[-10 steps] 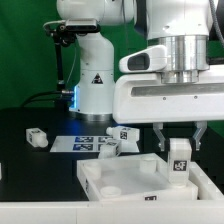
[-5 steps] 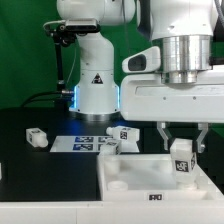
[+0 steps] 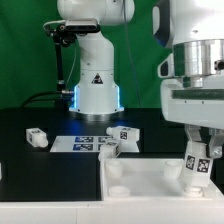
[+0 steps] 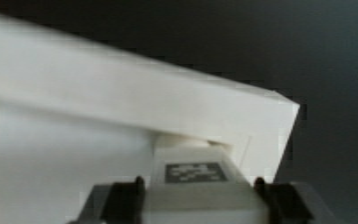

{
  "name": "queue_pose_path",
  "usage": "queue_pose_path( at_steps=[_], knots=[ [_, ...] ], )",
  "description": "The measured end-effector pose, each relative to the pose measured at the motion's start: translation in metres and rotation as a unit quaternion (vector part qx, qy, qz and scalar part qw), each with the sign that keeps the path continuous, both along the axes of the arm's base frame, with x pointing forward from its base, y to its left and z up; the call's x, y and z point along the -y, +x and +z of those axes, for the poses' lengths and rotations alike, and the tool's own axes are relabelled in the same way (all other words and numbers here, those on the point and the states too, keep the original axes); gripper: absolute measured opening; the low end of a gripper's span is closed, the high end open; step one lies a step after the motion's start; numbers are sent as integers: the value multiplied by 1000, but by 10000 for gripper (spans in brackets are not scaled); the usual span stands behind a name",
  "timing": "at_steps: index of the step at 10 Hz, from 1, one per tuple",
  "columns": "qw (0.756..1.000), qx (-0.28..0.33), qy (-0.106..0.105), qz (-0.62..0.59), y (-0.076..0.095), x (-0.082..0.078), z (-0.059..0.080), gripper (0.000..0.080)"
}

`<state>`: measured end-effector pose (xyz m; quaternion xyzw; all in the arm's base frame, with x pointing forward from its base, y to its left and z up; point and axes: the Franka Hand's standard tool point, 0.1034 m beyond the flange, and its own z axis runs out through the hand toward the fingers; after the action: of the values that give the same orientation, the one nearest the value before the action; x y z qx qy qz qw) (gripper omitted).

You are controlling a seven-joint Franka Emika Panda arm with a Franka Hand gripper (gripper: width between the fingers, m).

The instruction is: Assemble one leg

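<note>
My gripper needs to open, turn and grab the leg near its upper end (image 3: 199,150), because the leg stands in the corner hole of the tabletop but isn't screwed tight yet, so it can screw the leg in further with another turn.
My gripper (image 3: 198,152) is shut on a white leg (image 3: 197,163) with a black-and-white tag, standing tilted in the hole at the near right corner of the tabletop (image 3: 140,180) at the exterior view's right. In the wrist view the leg (image 4: 195,180) sits between the two dark fingers (image 4: 128,198), with its far end at the raised corner of the tabletop (image 4: 140,90). At least three more legs lie on the black table: one (image 3: 37,138) at the exterior view's left, two (image 3: 124,135) near the middle. The held leg's peg end is in the corner hole, hidden from view.
The marker board (image 3: 85,143) lies flat on the table behind the tabletop. A small white part (image 3: 110,148) rests beside it. The robot base (image 3: 95,85) stands at the back, with a green backdrop behind it.
The gripper with the leg has moved toward the exterior view's right, and the leg is now tilted. The tabletop has shifted to the right.
</note>
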<state>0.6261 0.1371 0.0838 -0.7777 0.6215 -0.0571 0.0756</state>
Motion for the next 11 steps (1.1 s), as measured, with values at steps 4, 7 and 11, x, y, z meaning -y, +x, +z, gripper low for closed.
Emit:
queue_pose_path(
  at_steps=[4, 7, 11],
  knots=[
    [999, 3, 13, -51, 4, 2, 1, 288],
    [999, 4, -9, 49, 3, 2, 3, 611],
    [949, -12, -60, 309, -5, 4, 2, 648]
  ],
)
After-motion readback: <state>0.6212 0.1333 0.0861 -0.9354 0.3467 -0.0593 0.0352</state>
